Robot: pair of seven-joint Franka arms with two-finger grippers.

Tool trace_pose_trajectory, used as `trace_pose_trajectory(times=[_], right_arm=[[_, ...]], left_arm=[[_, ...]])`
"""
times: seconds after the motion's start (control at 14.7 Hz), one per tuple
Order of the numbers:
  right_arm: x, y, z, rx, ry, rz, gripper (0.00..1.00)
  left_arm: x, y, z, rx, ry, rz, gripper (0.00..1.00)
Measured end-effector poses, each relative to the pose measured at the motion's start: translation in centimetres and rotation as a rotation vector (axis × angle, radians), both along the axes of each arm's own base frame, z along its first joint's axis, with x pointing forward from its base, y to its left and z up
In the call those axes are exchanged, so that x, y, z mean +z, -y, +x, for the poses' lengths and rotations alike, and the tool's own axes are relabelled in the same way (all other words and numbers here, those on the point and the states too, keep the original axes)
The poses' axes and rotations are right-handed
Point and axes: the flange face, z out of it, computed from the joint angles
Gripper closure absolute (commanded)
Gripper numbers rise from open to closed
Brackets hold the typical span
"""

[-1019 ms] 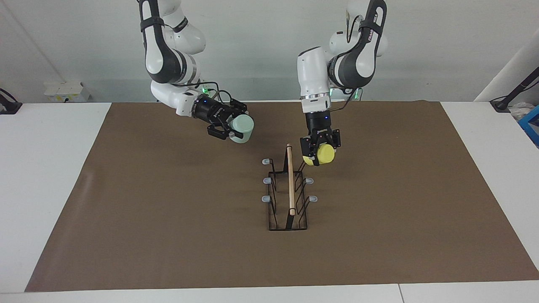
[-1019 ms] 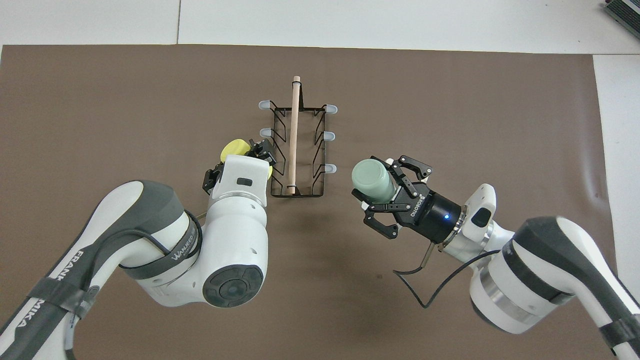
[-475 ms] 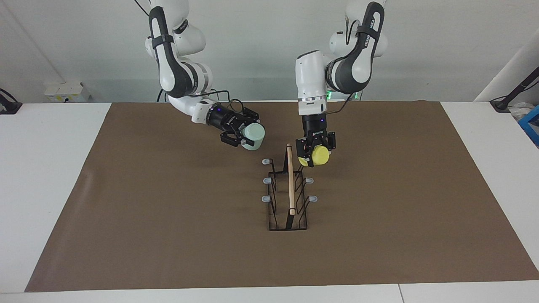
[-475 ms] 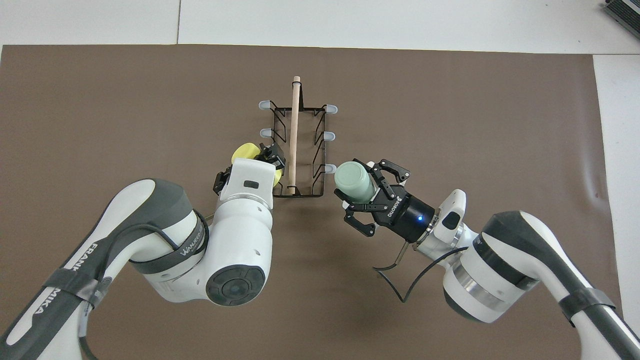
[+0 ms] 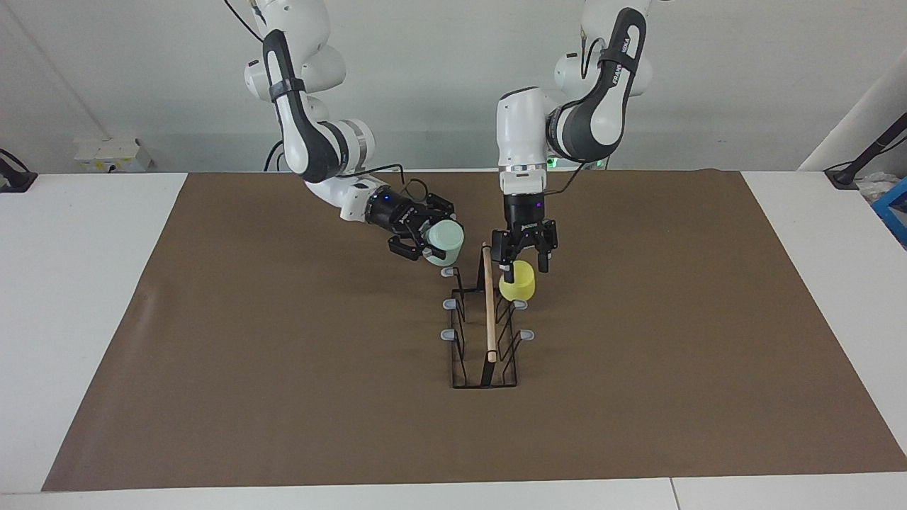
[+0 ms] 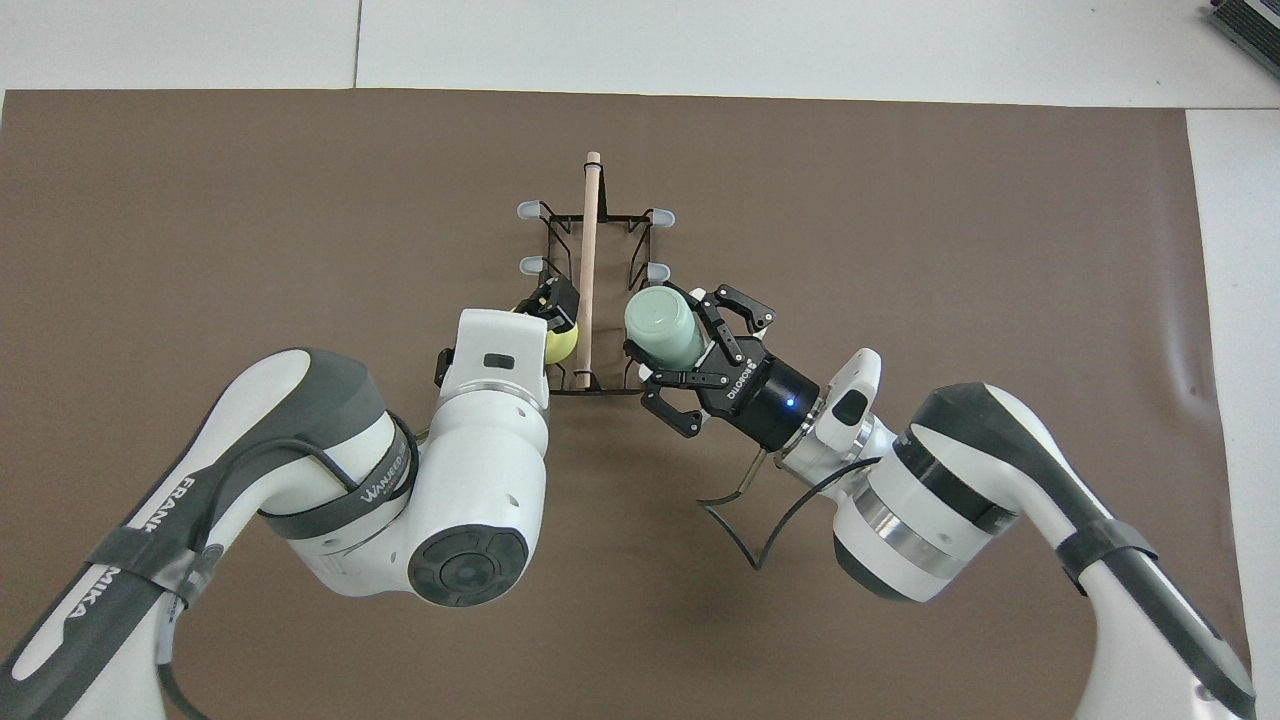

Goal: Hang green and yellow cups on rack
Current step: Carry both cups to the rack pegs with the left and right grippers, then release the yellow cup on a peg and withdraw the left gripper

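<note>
My right gripper has a release to make. It will let go of the green cup on the rack's peg across the wooden rod from the yellow cup (image 6: 647, 344).
The black wire rack (image 5: 483, 385) with its wooden rod (image 6: 588, 250) stands mid-table. A yellow cup (image 5: 517, 284) (image 6: 562, 344) sits mouth down over the rack's prong closest to the robots, on the left arm's side. Just above it my left gripper (image 5: 525, 266) is open, its fingers spread to either side of the cup's top. My right gripper (image 5: 429, 248) (image 6: 684, 345) is shut on the pale green cup (image 5: 446, 240) (image 6: 660, 324), held tilted in the air over the grey-tipped prong (image 5: 448, 272) on the right arm's side.
A brown mat (image 5: 283, 368) covers most of the white table. Other grey-tipped prongs (image 5: 449, 304) on the rack carry nothing. A white box (image 5: 110, 154) and a blue item (image 5: 894, 205) lie off the mat at the table's ends.
The left gripper moved in to the rack, set the yellow cup over a prong and opened. The right gripper carried the green cup toward the rack.
</note>
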Motion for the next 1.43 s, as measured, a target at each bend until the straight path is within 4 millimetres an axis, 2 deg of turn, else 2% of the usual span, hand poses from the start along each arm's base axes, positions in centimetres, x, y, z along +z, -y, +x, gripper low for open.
trace_pose_trajectory(times=[0.2, 0.41, 0.68, 1.02, 1.15, 1.43], right_arm=[[-1.9, -0.1, 0.8, 0.001, 0.001, -0.008, 0.98], [-3.4, -0.7, 1.8, 0.006, 0.003, 0.002, 0.98], [-4.7, -1.2, 1.9, 0.000, 0.001, 0.015, 0.98], [-8.0, -1.7, 1.7, 0.014, -0.015, 0.043, 0.98], [-8.5, -1.6, 1.4, 0.014, -0.025, 0.038, 0.98], [-9.5, -1.6, 1.1, 0.016, -0.027, 0.049, 0.98]], left_arm=[[1.3, -0.8, 1.2, 0.022, 0.023, -0.012, 0.00], [3.8, -2.3, 3.3, 0.060, 0.069, -0.033, 0.00], [6.7, -4.5, 5.8, 0.109, 0.115, -0.044, 0.00], [10.6, -6.4, 9.1, 0.121, 0.001, 0.001, 0.00], [12.2, -8.4, 10.3, 0.067, -0.086, 0.029, 0.00], [15.4, -15.3, 12.6, -0.061, -0.209, 0.085, 0.00]])
